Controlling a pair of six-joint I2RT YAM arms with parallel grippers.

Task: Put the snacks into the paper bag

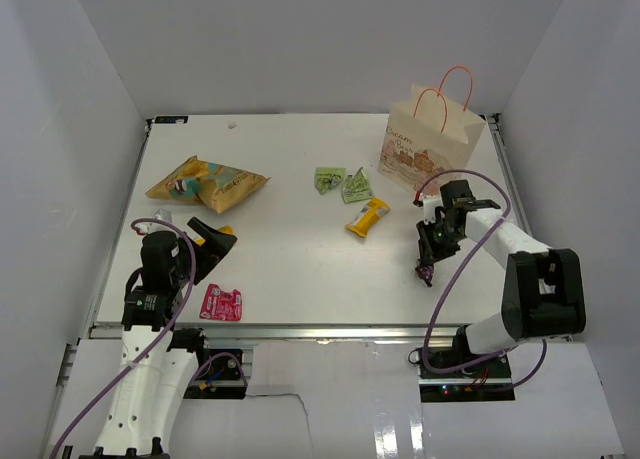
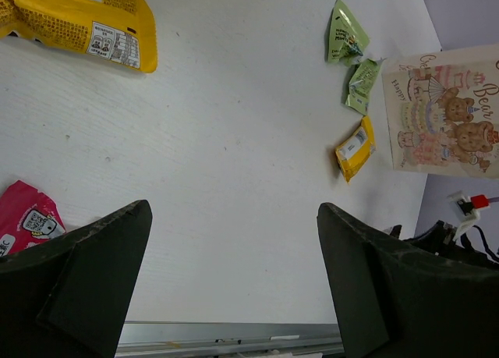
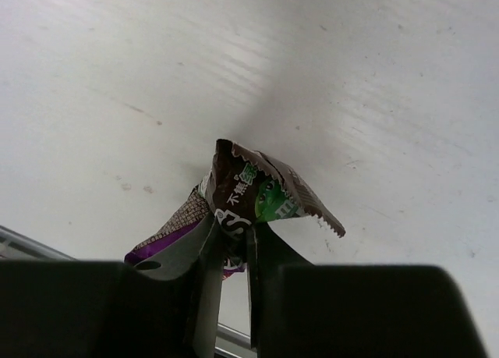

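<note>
My left gripper is to close next on the QR code side (image 1: 233, 300) (image 2: 54, 227) of the pink-red packet near the metal front rail.
The cream paper bag (image 1: 432, 138) stands at the back right; it also shows in the left wrist view (image 2: 444, 112). My right gripper (image 1: 428, 259) is shut on the dark purple candy bar (image 3: 248, 198), held just above the table in front of the bag. The chip bag (image 1: 205, 180) lies back left. Two green packets (image 1: 342, 182) and the yellow bar (image 1: 366, 216) lie mid-table; they show in the left wrist view as green packets (image 2: 352, 58) and yellow bar (image 2: 355, 148). The pink-red packet (image 1: 221, 302) lies near the front edge. My left gripper (image 1: 210, 241) is open and empty.
White walls enclose the table on three sides. The metal front rail (image 1: 300, 330) runs along the near edge. Purple cables hang beside both arms.
</note>
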